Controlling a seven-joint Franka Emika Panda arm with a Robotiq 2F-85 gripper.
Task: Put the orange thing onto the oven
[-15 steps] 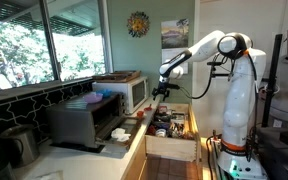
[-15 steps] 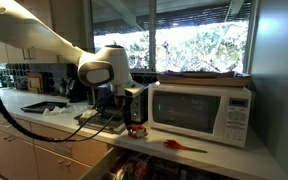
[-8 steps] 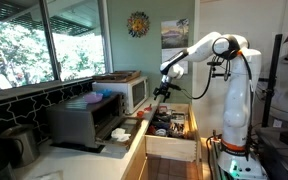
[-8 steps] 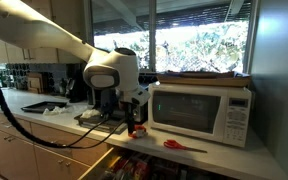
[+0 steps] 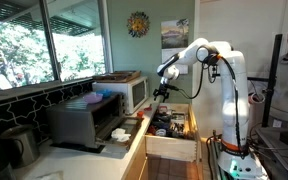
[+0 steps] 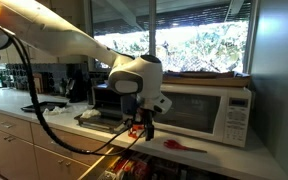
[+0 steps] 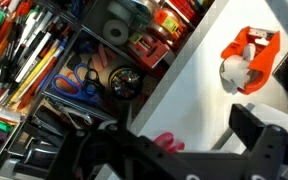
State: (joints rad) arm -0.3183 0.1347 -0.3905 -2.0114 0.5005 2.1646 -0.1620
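Observation:
The next move for my gripper is to go down to the orange thing (image 5: pixel 140 114) (image 7: pixel 247 65) on the white counter next to the open drawer and close there.
The orange thing (image 7: pixel 252 52) is a small orange item with a white part. It lies on the white counter (image 7: pixel 199 95), up and to the right of my fingers in the wrist view. In an exterior view it (image 6: pixel 134 129) peeks out low by my fingers. My gripper (image 7: pixel 179 130) is open and empty, hovering above the counter, and it shows in both exterior views (image 5: pixel 164 92) (image 6: pixel 142 122). The white oven (image 6: pixel 199 112) with its dark glass door stands just beyond the gripper. Its flat brown top (image 5: pixel 119 76) is higher than the gripper.
An open drawer (image 7: pixel 74 70) full of pens, scissors and tape rolls lies below the counter edge and is also seen from outside (image 5: pixel 170 125). A red-handled item (image 6: pixel 174 145) lies on the counter under the gripper. The dark grey toaster oven (image 5: pixel 84 120) stands beside the oven.
The arm has swung along the counter toward the white oven, carrying the gripper over the orange thing. The gripper stays open and empty.

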